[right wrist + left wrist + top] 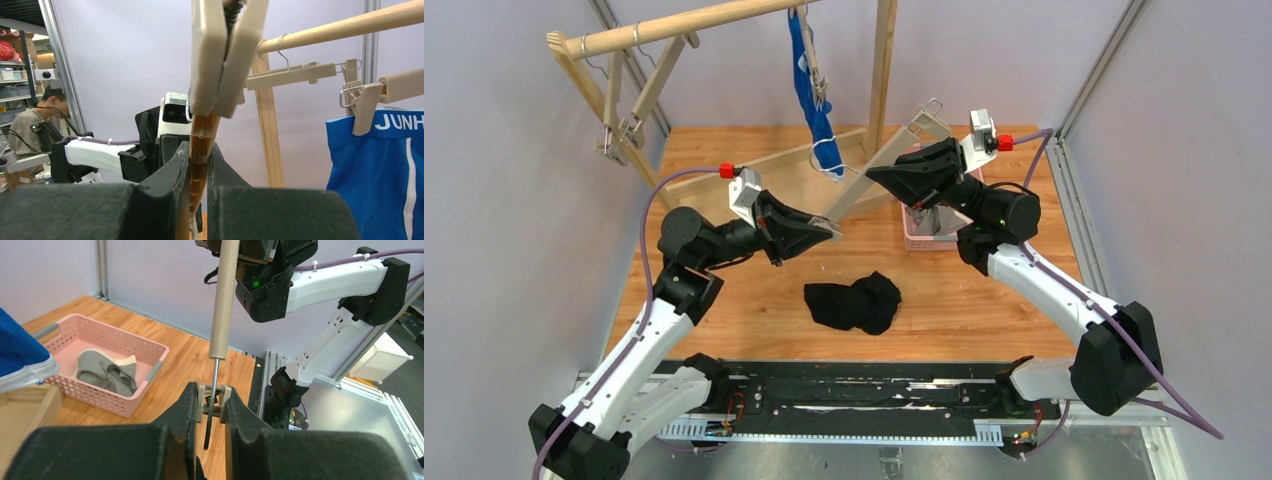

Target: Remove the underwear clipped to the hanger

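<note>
I have only the clip at the hanger's lower end in my left gripper, so next I open it and grab the hanger's bar [848,197] before putting the hanger back on the rod.
A beige clip hanger [879,160] is held slantwise over the table between both grippers, with nothing clipped to it. My left gripper [832,228] is shut on the clip [215,401] at its lower end. My right gripper [871,173] is shut on the hanger's bar [201,150]. The black underwear [854,302] lies crumpled on the table below. The grey underwear [107,372] lies in a pink basket [125,402]. The blue underwear with white lettering [809,90] hangs clipped to another hanger [400,85] on the wooden rod [345,27].
The wooden rack [639,35] stands at the back with an upright post [884,60]. Two empty hangers hang at its left end. The pink basket [914,238] sits under the right arm. Grey walls close both sides.
</note>
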